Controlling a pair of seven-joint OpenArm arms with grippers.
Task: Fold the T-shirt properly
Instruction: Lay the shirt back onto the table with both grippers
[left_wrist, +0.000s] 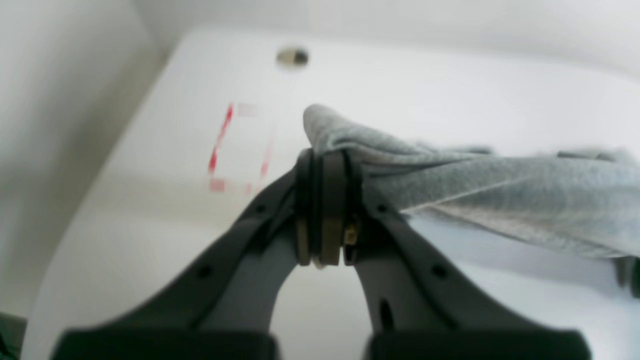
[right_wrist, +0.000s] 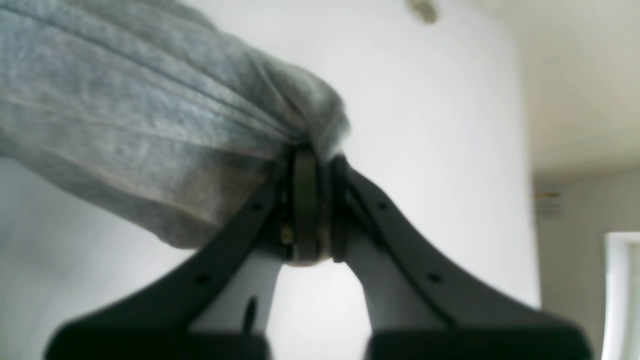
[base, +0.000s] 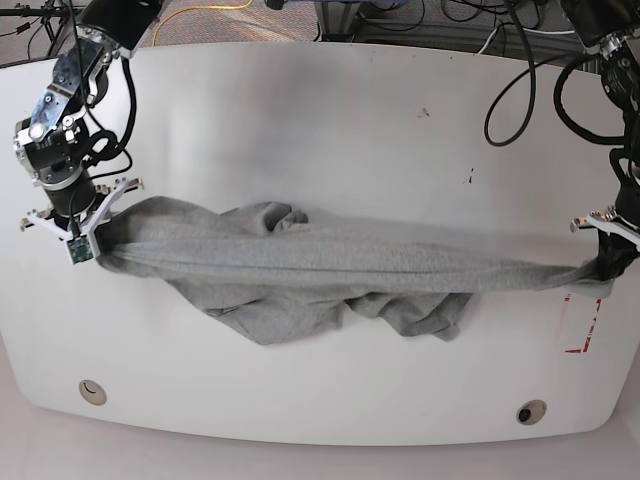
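Observation:
The T-shirt's end in my left gripper will be let go on the white table (base: 571, 98) near the table's edge closest to my base, short of the red dashed mark.
The heather-grey T-shirt (base: 330, 265) is pulled out in a long band across the white table (base: 330, 130), with its lower part sagging in wrinkles onto the surface. At the right edge of the base view, my left gripper (base: 604, 266) is shut on one end of it. The left wrist view shows that gripper (left_wrist: 327, 160) pinching a bunched fold of T-shirt (left_wrist: 500, 195). On the left of the base view, my right gripper (base: 97, 243) is shut on the other end. In the right wrist view the gripper (right_wrist: 312, 155) clamps gathered T-shirt cloth (right_wrist: 150, 130). No lettering shows.
A red dashed mark (base: 585, 322) lies on the table by the left gripper and also appears as a red dashed mark (left_wrist: 240, 150) in the left wrist view. Round holes (base: 92, 390) (base: 530, 411) sit near the front corners. Cables (base: 510, 60) run along the far edge.

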